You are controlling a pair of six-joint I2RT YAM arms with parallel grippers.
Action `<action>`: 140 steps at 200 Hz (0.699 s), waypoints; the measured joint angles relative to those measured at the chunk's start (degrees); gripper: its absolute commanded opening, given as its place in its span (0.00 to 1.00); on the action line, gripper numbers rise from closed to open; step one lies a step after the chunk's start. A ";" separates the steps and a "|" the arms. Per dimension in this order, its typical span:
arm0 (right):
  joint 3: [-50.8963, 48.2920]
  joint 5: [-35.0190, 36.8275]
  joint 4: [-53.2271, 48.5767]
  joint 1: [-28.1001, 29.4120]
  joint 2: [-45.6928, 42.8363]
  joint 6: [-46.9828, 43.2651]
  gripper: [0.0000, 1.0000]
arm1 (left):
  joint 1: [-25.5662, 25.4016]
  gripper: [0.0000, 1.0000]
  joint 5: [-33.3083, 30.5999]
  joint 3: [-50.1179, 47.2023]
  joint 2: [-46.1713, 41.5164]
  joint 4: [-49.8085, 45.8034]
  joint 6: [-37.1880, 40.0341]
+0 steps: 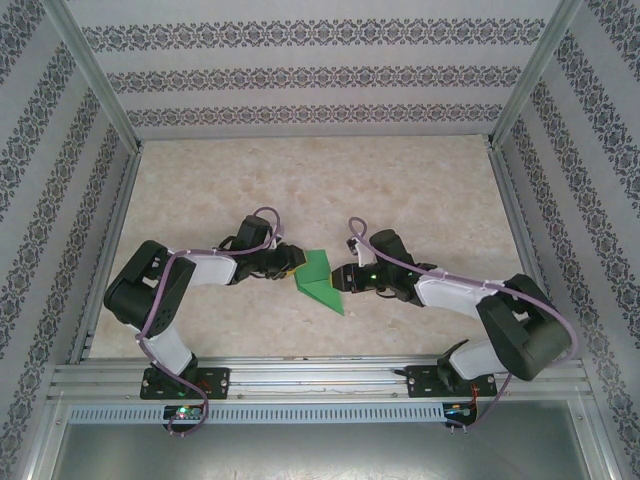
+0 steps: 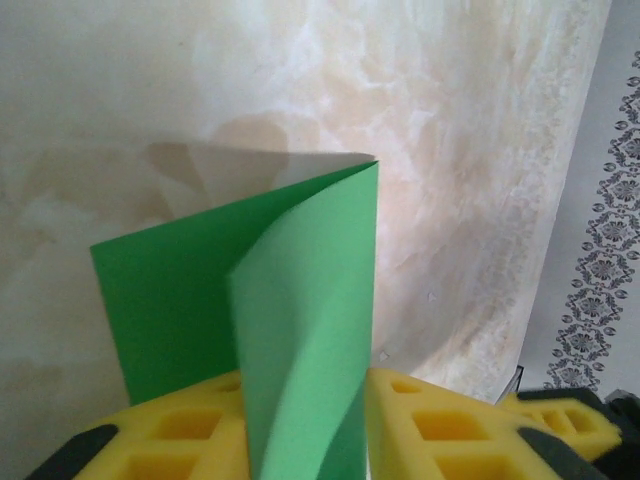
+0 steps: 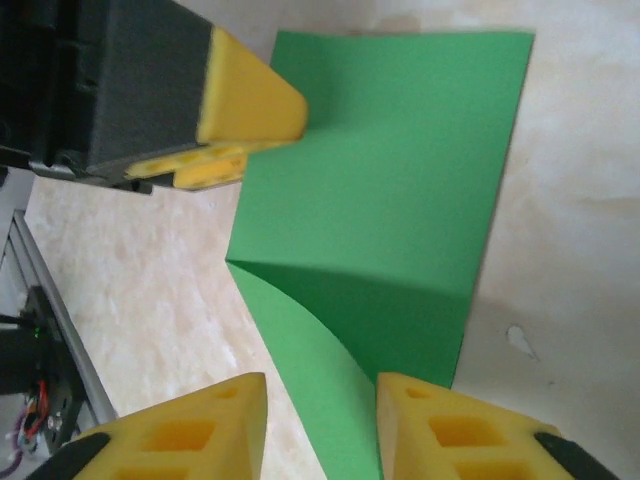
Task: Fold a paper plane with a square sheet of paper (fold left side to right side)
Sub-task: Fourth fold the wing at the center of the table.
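Observation:
My right gripper needs to come round from the paper's side, as the raised flap of the paper curls open, and pinch the paper's pointed near end (image 1: 339,310).
The square sheet of paper (image 1: 320,276), bright green, lies partly folded on the table between the two grippers, one flap curling up over the rest. In the left wrist view the raised flap (image 2: 310,330) stands between my left gripper's (image 2: 305,390) yellow fingers, which are apart; the lower layer (image 2: 165,310) lies flat behind. My right gripper (image 3: 320,390) is open astride the near edge of the paper (image 3: 400,170), with table showing beside its left finger. My left gripper's finger (image 3: 255,95) touches the paper's far corner. From above, the left gripper (image 1: 293,264) and right gripper (image 1: 340,278) face each other.
The table is pale marbled stone (image 1: 320,190), walled by patterned panels (image 1: 300,75) on three sides. An aluminium rail (image 1: 320,380) carrying both arm bases runs along the near edge. The rail and wiring (image 3: 30,330) show at the left of the right wrist view.

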 measured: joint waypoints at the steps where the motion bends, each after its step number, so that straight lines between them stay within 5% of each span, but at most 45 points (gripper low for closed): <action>1: 0.00 0.15 -0.07 0.00 -0.15 -0.11 0.43 | -0.02 0.28 0.00 0.04 0.00 0.02 0.00; 43: 0.17 10.29 -9.49 1.66 -11.45 -2.54 0.51 | -0.52 0.27 0.44 0.79 -0.44 0.02 0.00; 77: 1.64 20.76 -18.56 9.86 -18.27 -5.44 0.50 | -0.55 0.26 0.44 1.25 -1.70 0.00 -0.02; 140: 6.93 37.79 -25.55 27.04 -8.02 -7.13 0.52 | -1.14 0.26 0.66 2.49 -1.99 -0.02 -0.20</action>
